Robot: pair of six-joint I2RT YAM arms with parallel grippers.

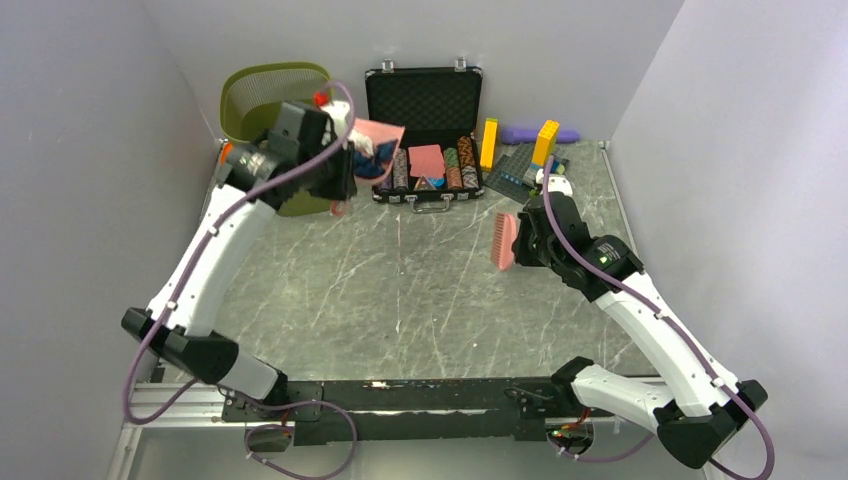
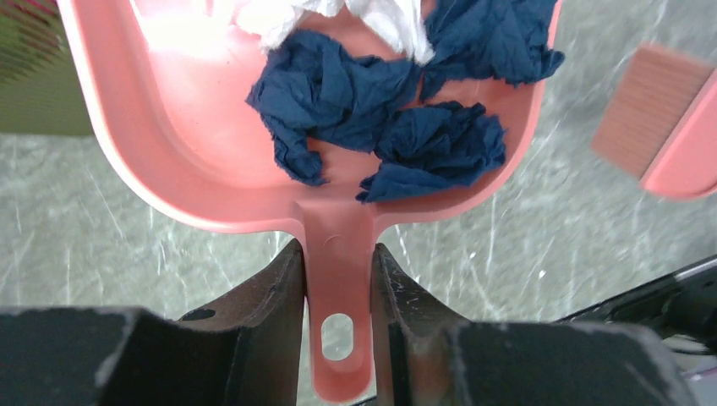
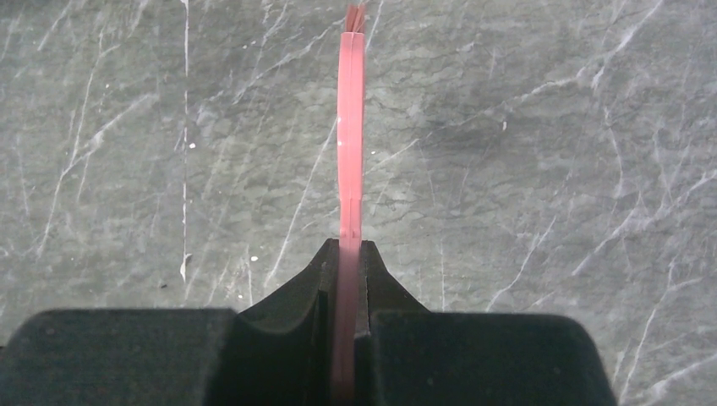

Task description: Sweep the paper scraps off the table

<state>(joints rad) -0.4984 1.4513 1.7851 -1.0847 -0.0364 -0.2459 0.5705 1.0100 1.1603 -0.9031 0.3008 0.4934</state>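
My right gripper has the pink brush. It will let go of it on the bare table (image 1: 494, 289) (image 3: 396, 184) well in front of the yellow toy bricks.
My left gripper (image 2: 338, 254) is shut on the handle of a pink dustpan (image 2: 194, 161), held up at the back left of the table (image 1: 400, 290), next to a green mesh bin (image 1: 262, 95). Dark blue paper scraps (image 2: 397, 110) and white ones (image 2: 279, 21) lie in the pan. The dustpan also shows in the top view (image 1: 378, 137). My right gripper (image 3: 348, 249) is shut on a pink brush (image 3: 350, 144), seen edge-on, held above the bare table (image 3: 550, 211) right of centre; it shows in the top view (image 1: 503, 241).
An open black case (image 1: 425, 110) with stacked poker chips stands at the back centre. Yellow toy bricks (image 1: 545, 140) on a dark baseplate and a purple thing lie at the back right. Lilac-grey walls close in both sides.
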